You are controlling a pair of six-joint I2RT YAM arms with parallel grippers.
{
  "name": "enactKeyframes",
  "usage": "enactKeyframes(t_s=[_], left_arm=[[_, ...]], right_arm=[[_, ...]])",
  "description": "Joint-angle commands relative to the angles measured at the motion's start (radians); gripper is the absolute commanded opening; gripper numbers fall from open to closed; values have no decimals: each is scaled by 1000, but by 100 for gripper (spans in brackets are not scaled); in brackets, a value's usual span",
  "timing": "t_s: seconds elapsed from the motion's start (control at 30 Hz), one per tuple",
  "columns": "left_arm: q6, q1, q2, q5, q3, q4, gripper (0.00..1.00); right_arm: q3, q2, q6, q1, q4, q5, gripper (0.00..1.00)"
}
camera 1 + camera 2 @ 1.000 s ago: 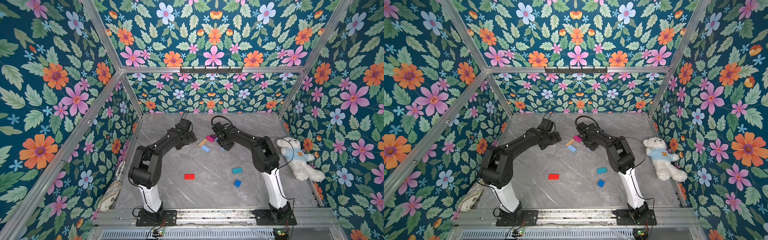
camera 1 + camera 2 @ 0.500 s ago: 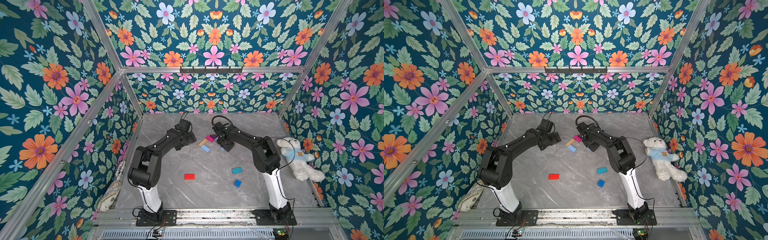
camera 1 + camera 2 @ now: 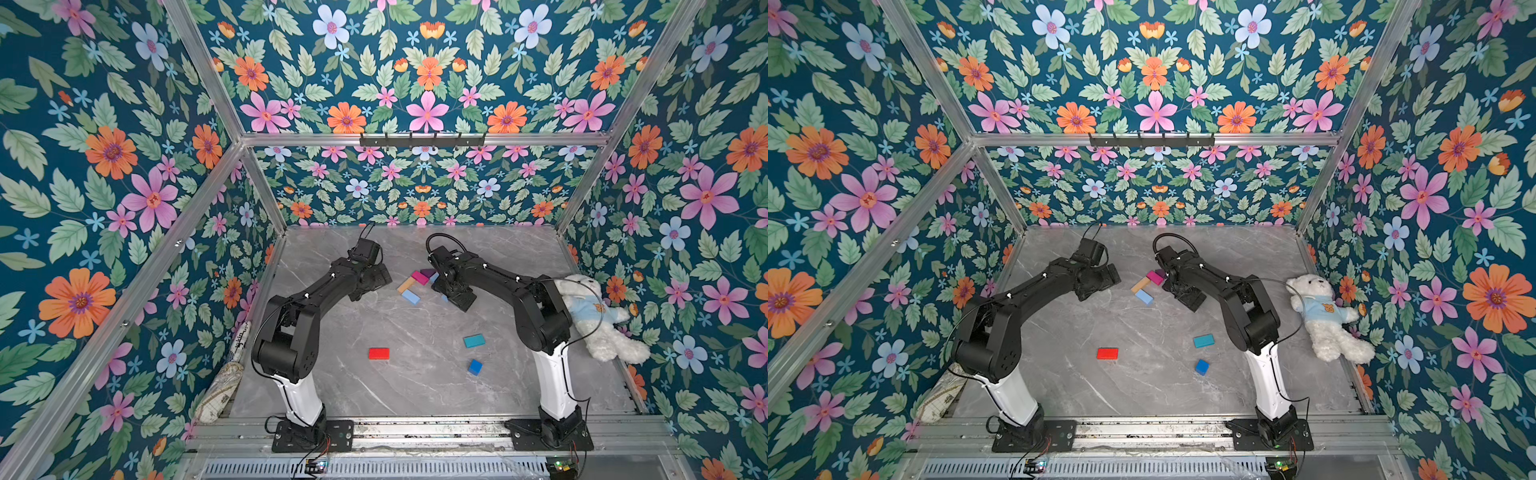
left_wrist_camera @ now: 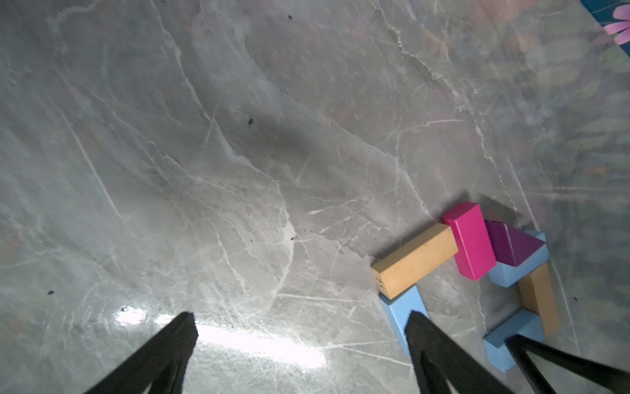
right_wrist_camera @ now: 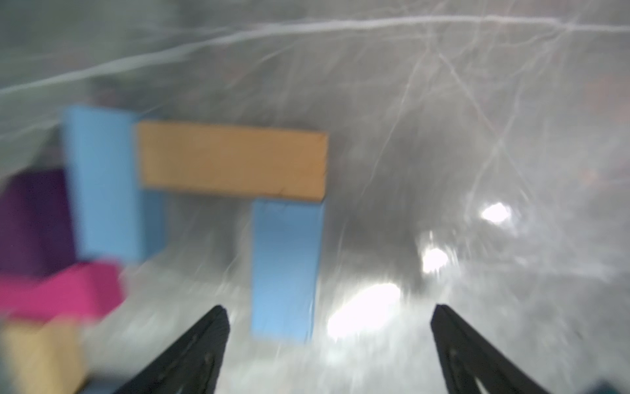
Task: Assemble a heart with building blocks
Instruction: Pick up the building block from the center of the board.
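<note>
A loose red block is near the front of the table. My left gripper needs to go to it next and close on the block's long sides (image 3: 379, 353).
A part of the heart (image 4: 472, 240) lies at mid back of the table: magenta block, tan block (image 4: 414, 262), purple triangle (image 4: 511, 244) and light blue blocks set end to end. In both top views the right arm covers its right side. My right gripper (image 5: 330, 312) stands open just above it, and a light blue block (image 5: 284, 269) lies free on the table ahead of its fingers, butted against a tan block (image 5: 231, 160). My left gripper (image 4: 300, 320) is open and empty over bare table, left of the cluster (image 3: 415, 282).
Loose building blocks lie nearer the front: a red one (image 3: 378, 353), a teal one (image 3: 474, 340) and a blue one (image 3: 475, 367). A white plush bear (image 3: 594, 316) leans on the right wall. A rolled cloth (image 3: 216, 392) lies at the front left edge.
The right gripper's jaws have opened wide over the blocks. Both arms have hardly shifted in the top views.
</note>
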Motion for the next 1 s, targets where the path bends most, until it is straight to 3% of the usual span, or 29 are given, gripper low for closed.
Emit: enactKeyframes(t_s=[0.0, 0.13, 0.23, 0.33, 0.4, 0.47, 0.53, 0.63, 0.83, 0.97], left_arm=[[-26, 2, -17, -19, 3, -48, 99], [-124, 0, -53, -27, -33, -126, 99], [-255, 0, -105, -22, -101, -185, 99], [-413, -22, -166, 42, -191, -189, 99], [-505, -57, -196, 84, -231, -192, 99], [-613, -111, -228, 91, -261, -209, 99], [-707, -160, -256, 89, -287, -210, 99], [-790, -211, -271, 78, -310, -218, 98], [-913, -281, -289, 93, -376, -224, 97], [-977, -314, -305, 82, -408, -218, 95]], right_arm=[[-29, -114, -70, 21, -37, 44, 99], [-258, -441, -268, 31, 131, 72, 99], [-534, -725, -616, -19, 455, -81, 99], [-745, -930, -982, -93, 614, -245, 99], [-810, -1012, -1350, -98, 544, -340, 99], [-827, -1013, -1670, -98, 370, -312, 99], [-842, -967, -1859, -99, 223, -270, 98], [-868, -898, -1981, -113, 167, -239, 92], [-900, -809, -2066, -146, 240, -387, 77], [-920, -766, -2095, -143, 284, -401, 76]])
